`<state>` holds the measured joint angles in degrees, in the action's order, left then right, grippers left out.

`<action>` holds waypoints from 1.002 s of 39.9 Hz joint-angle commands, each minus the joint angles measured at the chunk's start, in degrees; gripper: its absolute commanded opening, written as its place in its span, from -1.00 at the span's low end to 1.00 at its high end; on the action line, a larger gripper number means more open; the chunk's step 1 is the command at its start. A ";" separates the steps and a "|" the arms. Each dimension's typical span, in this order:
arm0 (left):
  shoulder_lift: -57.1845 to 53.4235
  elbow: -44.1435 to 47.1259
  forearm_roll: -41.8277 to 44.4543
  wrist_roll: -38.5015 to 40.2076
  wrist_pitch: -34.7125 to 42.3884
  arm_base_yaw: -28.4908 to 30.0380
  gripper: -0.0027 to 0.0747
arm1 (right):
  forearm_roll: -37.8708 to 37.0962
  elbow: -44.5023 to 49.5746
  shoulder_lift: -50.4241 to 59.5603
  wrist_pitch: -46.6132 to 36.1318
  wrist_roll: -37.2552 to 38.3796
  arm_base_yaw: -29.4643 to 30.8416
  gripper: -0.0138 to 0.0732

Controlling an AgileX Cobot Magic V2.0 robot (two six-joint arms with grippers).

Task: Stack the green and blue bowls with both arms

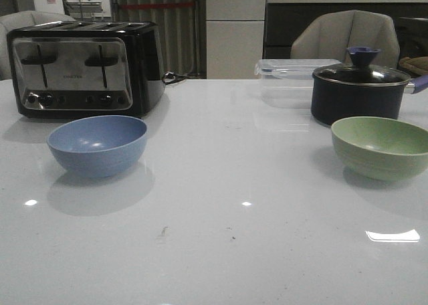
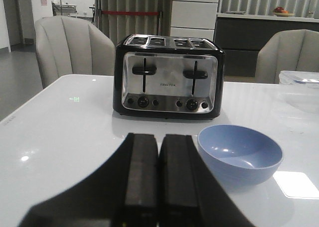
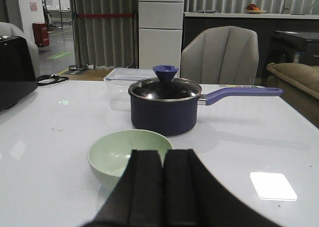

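Next, my right gripper grabs the green bowl's outer rim (image 1: pixel 422 146) (image 3: pixel 170 144), on the side that is farthest from the blue bowl.
The dusty blue bowl (image 1: pixel 97 144) stands upright on the white table at the left, in front of the toaster. It also shows in the left wrist view (image 2: pixel 240 154). The pale green bowl (image 1: pixel 381 146) stands upright at the right, in front of the navy pot. It also shows in the right wrist view (image 3: pixel 124 155). My left gripper (image 2: pixel 159 140) is shut and empty, near the blue bowl and short of it. My right gripper (image 3: pixel 163 155) is shut and empty, just short of the green bowl. Neither arm shows in the front view.
A black and silver toaster (image 1: pixel 83 67) stands at the back left. A dark navy lidded pot (image 1: pixel 359 91) with a long handle (image 3: pixel 241 92) stands behind the green bowl. A clear plastic container (image 1: pixel 287 81) stands beside it. Chairs stand beyond the far table edge.
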<state>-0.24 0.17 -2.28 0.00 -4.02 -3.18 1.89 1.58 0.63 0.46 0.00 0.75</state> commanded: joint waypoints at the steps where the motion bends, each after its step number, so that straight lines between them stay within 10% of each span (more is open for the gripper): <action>1: -1.13 0.31 -0.41 0.47 5.14 -0.09 -0.69 | -0.61 -0.15 1.05 -5.27 0.00 0.11 -0.55; 40: -1.13 0.20 1.98 0.00 11.73 -0.09 -0.69 | -0.61 -0.20 1.05 -5.20 0.00 0.11 -0.55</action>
<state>-0.24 0.17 0.00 0.00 -0.49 -3.18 1.89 1.58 0.63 0.46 0.00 0.75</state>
